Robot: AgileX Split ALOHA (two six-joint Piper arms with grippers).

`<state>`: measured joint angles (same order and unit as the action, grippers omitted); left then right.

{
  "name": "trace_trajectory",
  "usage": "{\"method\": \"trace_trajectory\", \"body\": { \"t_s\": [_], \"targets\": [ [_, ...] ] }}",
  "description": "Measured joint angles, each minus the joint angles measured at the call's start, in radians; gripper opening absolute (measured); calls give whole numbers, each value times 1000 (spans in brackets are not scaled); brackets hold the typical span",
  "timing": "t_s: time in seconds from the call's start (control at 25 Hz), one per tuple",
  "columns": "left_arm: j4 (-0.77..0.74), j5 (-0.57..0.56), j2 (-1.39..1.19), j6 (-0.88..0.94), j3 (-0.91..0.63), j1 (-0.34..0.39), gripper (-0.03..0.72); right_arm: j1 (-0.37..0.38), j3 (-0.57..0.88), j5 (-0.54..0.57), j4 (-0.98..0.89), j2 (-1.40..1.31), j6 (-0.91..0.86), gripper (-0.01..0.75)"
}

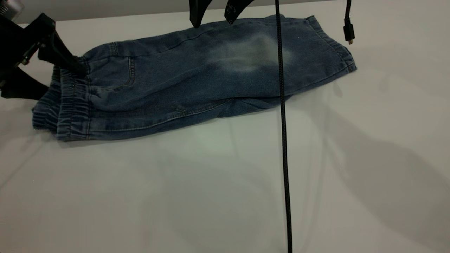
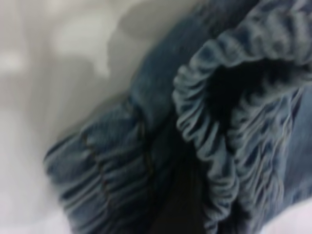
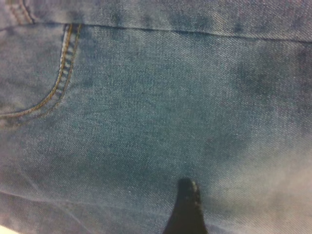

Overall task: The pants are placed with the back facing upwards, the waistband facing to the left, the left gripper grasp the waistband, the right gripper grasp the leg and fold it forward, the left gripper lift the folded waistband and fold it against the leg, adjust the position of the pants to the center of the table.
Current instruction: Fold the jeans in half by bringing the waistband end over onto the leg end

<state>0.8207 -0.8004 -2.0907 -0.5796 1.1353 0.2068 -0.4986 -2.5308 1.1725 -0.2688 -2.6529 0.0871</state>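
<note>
The far part of the waistband sits between my left gripper's fingers, too close to one end, so I should back off and take the waistband nearer its middle (image 1: pixel 63 110) before lifting.
The pants (image 1: pixel 175 84) lie folded lengthwise on the table (image 1: pixel 225 182), with the waistband (image 1: pixel 61 109) at the left and the leg (image 1: pixel 253 54) with its pale patch on top, its hem at the right. My left gripper (image 1: pixel 64 83) is open at the waistband's far part, one finger on the gathered band and the other just off its left edge. The ruffled waistband (image 2: pixel 204 122) fills the left wrist view. My right gripper (image 1: pixel 213 21) hangs open over the far edge of the pants. One of its fingertips (image 3: pixel 187 204) shows above the denim (image 3: pixel 156 122).
A black braided cable (image 1: pixel 283 140) hangs down across the view, in front of the leg. A second cable with a small plug (image 1: pixel 348 33) dangles at the top right. The front pocket (image 1: pixel 114 72) faces up near the waistband.
</note>
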Motion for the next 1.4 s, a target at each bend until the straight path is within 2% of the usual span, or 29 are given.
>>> {"method": "trace_trajectory", "body": {
  "t_s": [0.2,0.6,0.72,0.92,1.08,1.4],
  "targets": [
    [-179,-128,0,92,35,0,593,0,0,0,0,0,1,510],
    [-379,-170,0,267,37,0,593,0,0,-1,-22,0,4,510],
    [-389,-125,0,328,36,-5,593,0,0,-1,-22,0,6,510],
    [-270,-45,0,328,35,-29,593,0,0,-1,-23,0,10,510],
    [-247,-58,0,337,35,-35,593,0,0,-1,-24,0,14,510],
    [-508,-185,0,513,35,-35,593,0,0,-2,-24,0,13,510]
  ]
}}
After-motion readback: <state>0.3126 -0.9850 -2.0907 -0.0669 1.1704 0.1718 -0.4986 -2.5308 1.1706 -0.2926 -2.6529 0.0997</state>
